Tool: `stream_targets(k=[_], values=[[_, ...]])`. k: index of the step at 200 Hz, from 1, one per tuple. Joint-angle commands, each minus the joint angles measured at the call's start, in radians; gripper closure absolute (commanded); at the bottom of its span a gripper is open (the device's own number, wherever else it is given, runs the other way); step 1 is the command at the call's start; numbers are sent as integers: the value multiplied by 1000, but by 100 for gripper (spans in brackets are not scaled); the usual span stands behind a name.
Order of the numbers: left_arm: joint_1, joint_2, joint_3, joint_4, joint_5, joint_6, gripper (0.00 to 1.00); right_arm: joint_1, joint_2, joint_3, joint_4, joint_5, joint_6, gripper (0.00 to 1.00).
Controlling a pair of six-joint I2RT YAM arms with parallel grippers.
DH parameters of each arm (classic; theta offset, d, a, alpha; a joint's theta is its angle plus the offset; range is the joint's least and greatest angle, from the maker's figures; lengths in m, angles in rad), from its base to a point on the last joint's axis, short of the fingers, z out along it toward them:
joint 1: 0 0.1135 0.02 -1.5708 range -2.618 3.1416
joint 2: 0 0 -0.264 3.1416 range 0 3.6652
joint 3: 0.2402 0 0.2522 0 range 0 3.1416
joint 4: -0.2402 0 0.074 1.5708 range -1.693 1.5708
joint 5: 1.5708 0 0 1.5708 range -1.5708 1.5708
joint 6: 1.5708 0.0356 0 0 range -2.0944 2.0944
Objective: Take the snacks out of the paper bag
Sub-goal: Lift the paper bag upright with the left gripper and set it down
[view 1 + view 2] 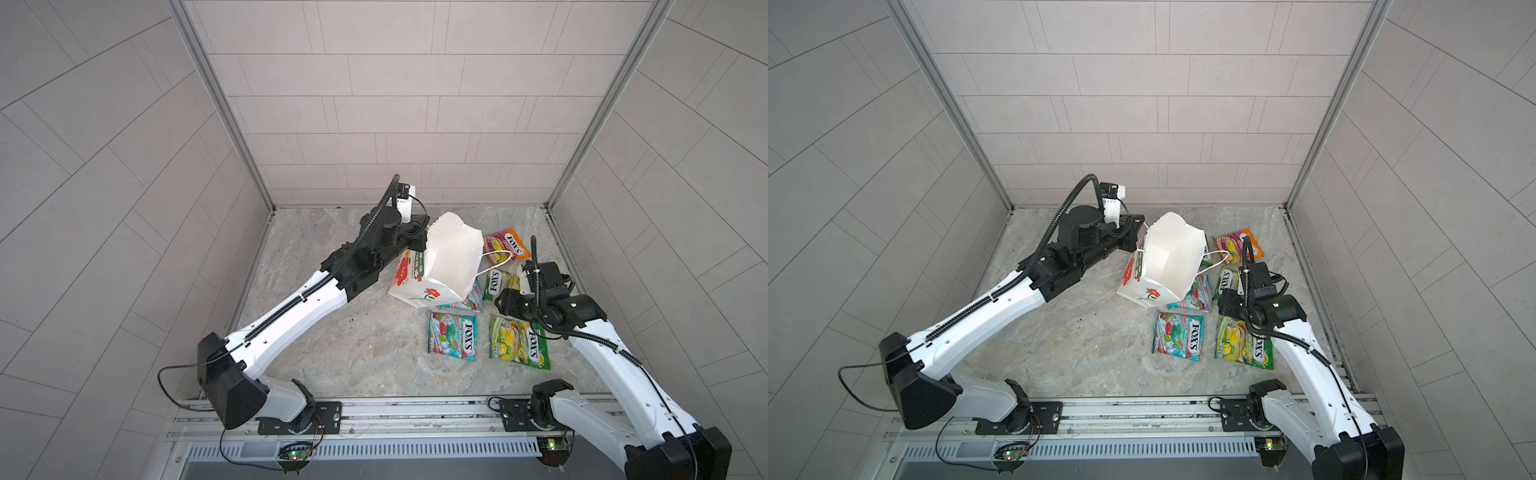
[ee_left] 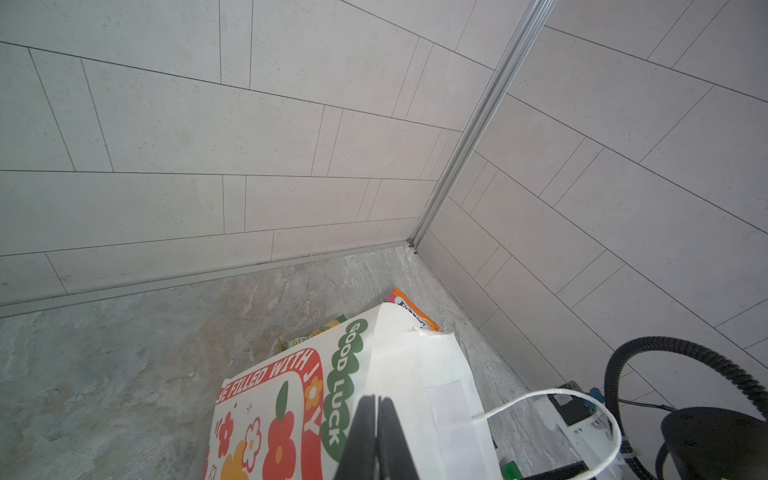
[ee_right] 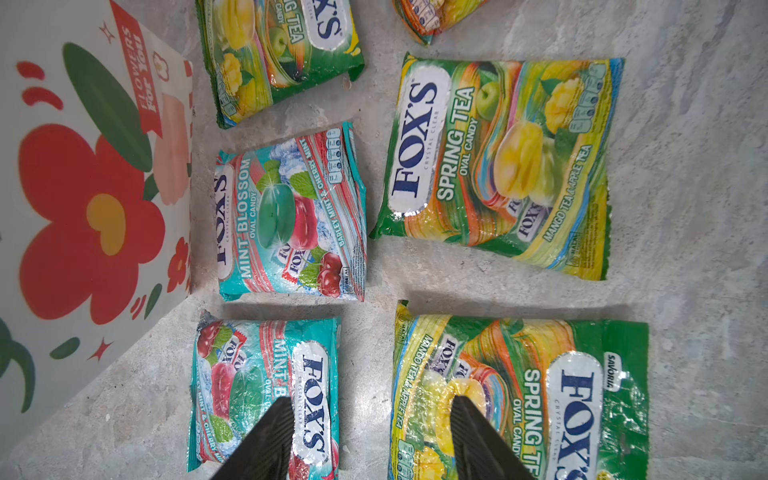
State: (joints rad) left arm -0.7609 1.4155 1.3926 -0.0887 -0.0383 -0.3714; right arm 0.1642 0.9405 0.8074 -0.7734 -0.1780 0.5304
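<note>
My left gripper is going to let go of the paper bag standing upright on the marble table (image 1: 405, 286) beside the teal snacks.
The white paper bag (image 1: 449, 257) (image 1: 1171, 257) hangs tilted with its open mouth turned up and its flower print toward the front. My left gripper (image 1: 417, 244) (image 2: 376, 401) is shut on a white cord handle of the paper bag (image 2: 415, 374) at its back left. Several FOX'S snacks lie flat on the table to the bag's right: an orange-pink one (image 1: 507, 245), green-yellow ones (image 1: 503, 282) (image 1: 519, 341) and teal ones (image 1: 453, 336) (image 3: 291, 216). Above the two nearest packets my right gripper (image 1: 503, 304) (image 3: 372, 403) hovers open, with nothing between its fingers.
Tiled walls (image 1: 374, 124) close in the marble table (image 1: 353, 332) at the back and on both sides. A metal rail (image 1: 374, 415) with both arm bases runs along the front. One white cord handle (image 1: 496, 259) loops over the orange-pink packet.
</note>
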Motion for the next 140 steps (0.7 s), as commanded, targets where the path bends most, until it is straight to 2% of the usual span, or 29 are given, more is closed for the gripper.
stream_targets(k=[1,34,72,102,140], values=[[16,11,-45,68,-11,-23,100,-3,-15,-11,-5,9,-5,38],[98,26,-136,131,76,-100,100,-2,-15,-18,-3,9,-4,38],[272,21,-270,259,244,-255,100,-2,-16,-19,-2,5,-1,38],[345,-4,-324,268,264,-275,100,-2,-15,-23,1,11,-1,38],[370,-33,-339,243,251,-250,100,-2,-7,-37,21,7,5,38]])
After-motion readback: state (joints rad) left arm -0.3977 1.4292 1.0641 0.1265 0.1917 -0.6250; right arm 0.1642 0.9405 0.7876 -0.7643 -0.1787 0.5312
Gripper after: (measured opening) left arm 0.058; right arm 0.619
